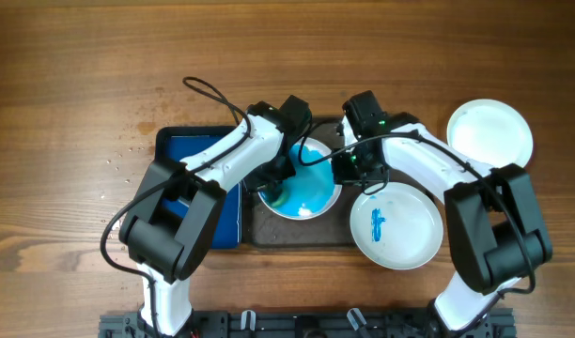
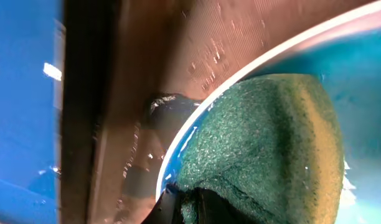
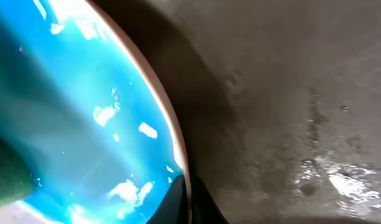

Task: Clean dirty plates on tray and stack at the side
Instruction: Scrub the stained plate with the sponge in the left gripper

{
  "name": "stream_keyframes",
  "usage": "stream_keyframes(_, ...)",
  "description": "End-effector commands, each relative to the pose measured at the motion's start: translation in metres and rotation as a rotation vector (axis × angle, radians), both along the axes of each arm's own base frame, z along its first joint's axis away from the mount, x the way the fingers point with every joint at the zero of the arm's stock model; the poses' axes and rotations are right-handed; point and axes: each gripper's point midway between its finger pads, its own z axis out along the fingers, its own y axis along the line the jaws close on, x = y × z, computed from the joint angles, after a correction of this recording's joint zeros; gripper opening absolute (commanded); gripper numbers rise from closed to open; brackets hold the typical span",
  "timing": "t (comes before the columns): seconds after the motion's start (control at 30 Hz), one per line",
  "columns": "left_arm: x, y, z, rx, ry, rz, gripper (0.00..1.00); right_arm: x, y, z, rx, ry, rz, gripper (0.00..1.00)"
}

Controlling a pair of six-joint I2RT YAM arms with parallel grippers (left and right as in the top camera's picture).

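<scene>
The green sponge goes in the middle of the deep-blue tray (image 1: 196, 199) beside the dark tray. Next, my left gripper lets go of it there. The sponge is still pressed on the white plate.
A white plate smeared with blue (image 1: 309, 189) lies on the dark tray (image 1: 269, 230). My left gripper (image 1: 280, 191) is shut on a green and yellow sponge (image 2: 265, 149) pressed on that plate's left part. My right gripper (image 1: 345, 169) is shut on the plate's right rim (image 3: 172, 134), a finger on each side. A second plate with a blue scribble (image 1: 396, 225) lies half over the tray's right end. A clean white plate (image 1: 489, 131) lies on the table at the far right.
A deep-blue tray (image 1: 195, 150) sits left of the dark tray, mostly under my left arm. The dark tray's floor is wet (image 3: 315, 124). Small crumbs or droplets dot the wood at the left (image 1: 128, 150).
</scene>
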Motion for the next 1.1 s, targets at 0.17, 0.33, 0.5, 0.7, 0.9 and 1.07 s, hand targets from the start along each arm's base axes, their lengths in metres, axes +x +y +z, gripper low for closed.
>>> stream_keyframes(0.17,0.051,0.012,-0.011,0.127,-0.237,-0.089,0.04,0.002,-0.027,-0.013,-0.117,0.001,-0.031,0.04)
stream_keyframes(0.33,0.059,-0.042,-0.013,-0.028,-0.297,-0.217,0.04,0.001,-0.027,-0.013,-0.118,0.002,-0.03,0.04)
stream_keyframes(0.5,0.057,-0.076,-0.011,-0.12,-0.324,-0.313,0.04,0.0,-0.027,-0.013,-0.119,0.006,-0.03,0.04)
stream_keyframes(0.7,0.058,-0.118,-0.006,-0.312,-0.335,-0.465,0.04,0.0,-0.027,-0.013,-0.12,0.008,-0.034,0.04)
stream_keyframes(0.9,0.059,-0.115,-0.006,-0.329,-0.318,-0.522,0.04,0.0,-0.027,-0.013,-0.119,0.008,-0.034,0.04)
stream_keyframes(1.07,0.058,-0.057,-0.016,-0.215,-0.212,-0.384,0.04,0.0,-0.027,-0.013,-0.119,0.007,-0.034,0.04)
